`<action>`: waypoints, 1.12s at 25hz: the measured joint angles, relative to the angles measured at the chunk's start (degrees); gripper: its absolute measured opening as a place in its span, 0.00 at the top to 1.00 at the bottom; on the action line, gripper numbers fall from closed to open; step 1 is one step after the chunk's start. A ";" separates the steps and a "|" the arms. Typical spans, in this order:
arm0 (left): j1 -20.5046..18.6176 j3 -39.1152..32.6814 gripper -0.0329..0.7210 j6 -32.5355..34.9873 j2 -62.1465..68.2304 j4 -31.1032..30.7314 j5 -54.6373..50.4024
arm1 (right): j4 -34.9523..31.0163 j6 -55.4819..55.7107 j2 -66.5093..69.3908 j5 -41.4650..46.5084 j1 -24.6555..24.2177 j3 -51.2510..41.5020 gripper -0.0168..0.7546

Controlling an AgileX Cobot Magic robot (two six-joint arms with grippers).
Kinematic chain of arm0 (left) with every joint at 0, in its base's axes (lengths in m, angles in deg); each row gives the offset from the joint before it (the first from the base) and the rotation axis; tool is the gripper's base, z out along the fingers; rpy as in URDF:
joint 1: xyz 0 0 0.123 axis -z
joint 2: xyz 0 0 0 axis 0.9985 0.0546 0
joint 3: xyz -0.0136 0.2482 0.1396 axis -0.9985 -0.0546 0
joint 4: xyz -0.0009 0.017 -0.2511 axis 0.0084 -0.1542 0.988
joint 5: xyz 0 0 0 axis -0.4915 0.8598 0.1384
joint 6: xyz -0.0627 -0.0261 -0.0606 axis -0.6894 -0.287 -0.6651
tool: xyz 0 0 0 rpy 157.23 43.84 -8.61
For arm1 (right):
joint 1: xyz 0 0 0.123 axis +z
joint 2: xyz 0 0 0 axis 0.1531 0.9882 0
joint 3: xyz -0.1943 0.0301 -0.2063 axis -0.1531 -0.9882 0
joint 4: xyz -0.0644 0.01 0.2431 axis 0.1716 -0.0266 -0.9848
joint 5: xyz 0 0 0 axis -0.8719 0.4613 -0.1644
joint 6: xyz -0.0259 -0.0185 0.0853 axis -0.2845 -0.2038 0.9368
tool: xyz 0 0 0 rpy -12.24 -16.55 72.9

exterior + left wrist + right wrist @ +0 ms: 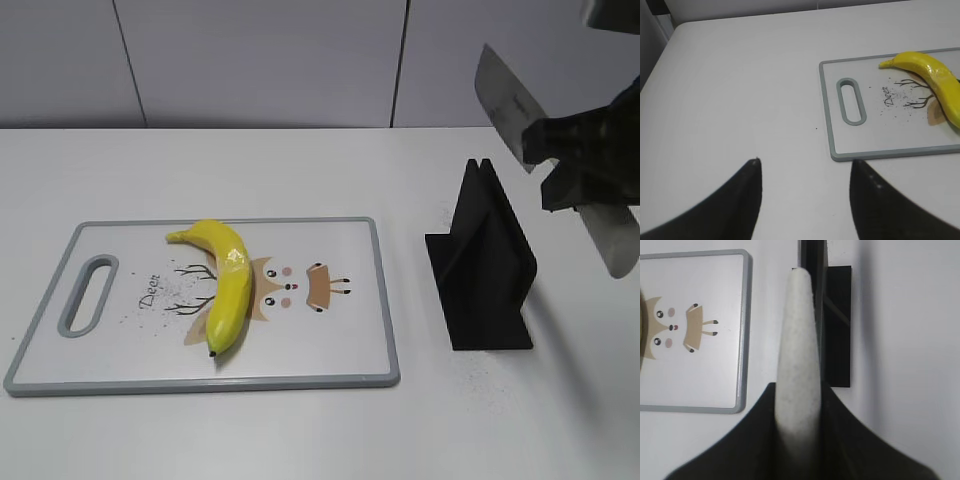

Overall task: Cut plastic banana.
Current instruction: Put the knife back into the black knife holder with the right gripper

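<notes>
Next, my right gripper lets go of the knife in the top slot of the black knife stand (513,226) (813,284), with its handle sticking out to the front.
The plastic banana (228,285) is yellow and curved, and lies on the white cutting board (300,380) with its dark tip toward the front. It also shows at the right edge of the left wrist view (935,80). My right gripper (565,165) is shut on a knife (505,100) and holds it in the air above the black knife stand (485,270), blade pointing up and left. In the right wrist view the jaws (799,385) clamp the knife's pale handle (799,330). My left gripper (805,161) is open and empty over bare table, left of the board (890,152).
The board has a grey rim, a handle slot (88,293) at its left end and a deer drawing. The black stand (837,330) sits just right of the board's edge (742,340). A white wall rises behind the table.
</notes>
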 joint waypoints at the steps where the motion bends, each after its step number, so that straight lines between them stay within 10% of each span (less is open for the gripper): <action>1: 0.00 -0.05 0.24 0.00 0.00 0.00 0.00 | 0.18 0.05 0.70 0.00 0.00 0.00 0.77; 25: 0.00 -0.05 0.28 0.00 0.00 -0.13 0.00 | -1.62 1.61 12.41 0.35 0.00 0.00 0.77; 28: 0.00 -0.05 0.29 0.00 0.00 -0.13 0.00 | -1.66 1.56 12.41 0.71 0.00 0.00 0.65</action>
